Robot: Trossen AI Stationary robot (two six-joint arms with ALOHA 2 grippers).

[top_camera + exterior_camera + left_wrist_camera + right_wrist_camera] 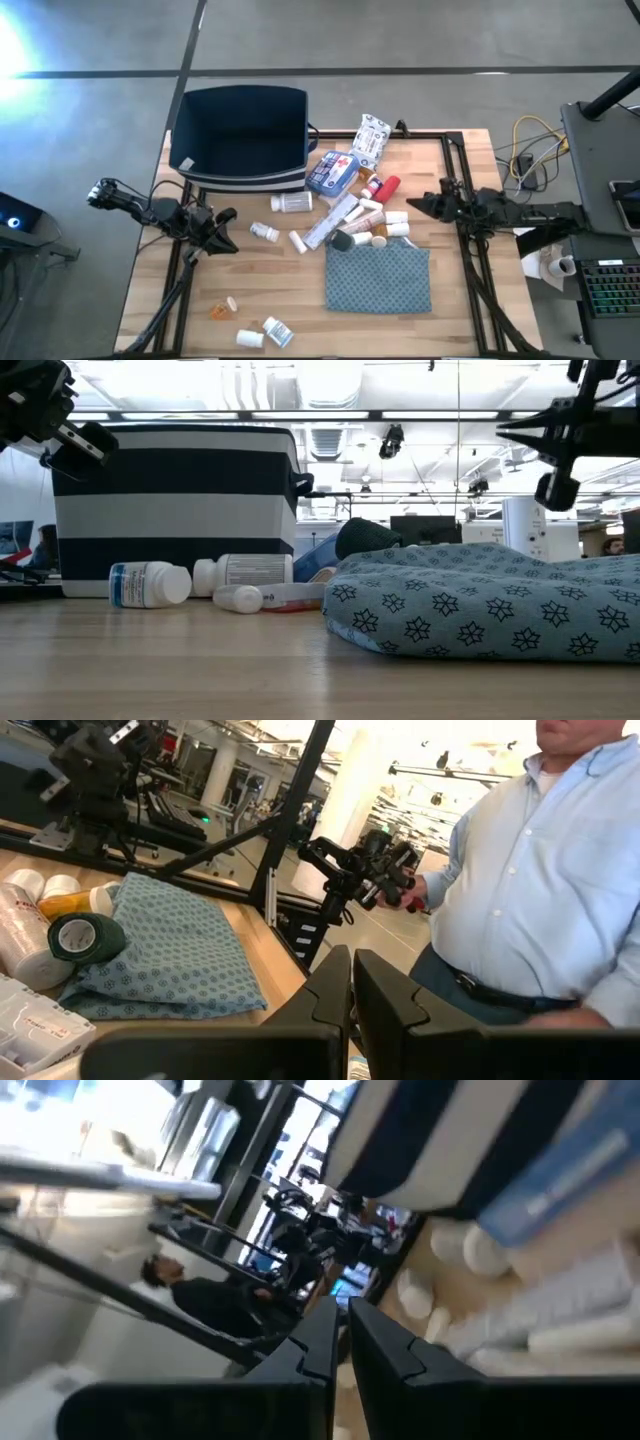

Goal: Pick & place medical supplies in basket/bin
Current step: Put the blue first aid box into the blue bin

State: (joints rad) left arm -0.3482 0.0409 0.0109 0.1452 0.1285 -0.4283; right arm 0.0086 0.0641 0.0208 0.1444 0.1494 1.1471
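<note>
Next, my right gripper closes around the red-cross end (346, 161) of the blue-and-white box, which is the end that lies next to the white packet.
The dark navy bin (240, 132) with its white stripe stands at the table's far left. Supplies lie in a heap at the middle: a blue-and-white box (332, 172), a white packet (372, 138), a red tube (385, 187), white bottles (291, 202) and a small dark roll (342, 240). More bottles (265, 332) and an orange vial (220, 310) lie near the front edge. My left gripper (225, 232) hovers shut left of the heap, and in its wrist view (352, 990) nothing is between the fingers. My right gripper (415, 205) hovers shut right of the heap, also empty (342, 1340).
A teal patterned cloth (378, 278) lies folded near the front, right of centre. Black frame rails (470, 260) run along both table sides. A person (540, 870) stands beyond the table's front edge, holding a dark device. Cables and a keyboard (610, 290) sit off to the right.
</note>
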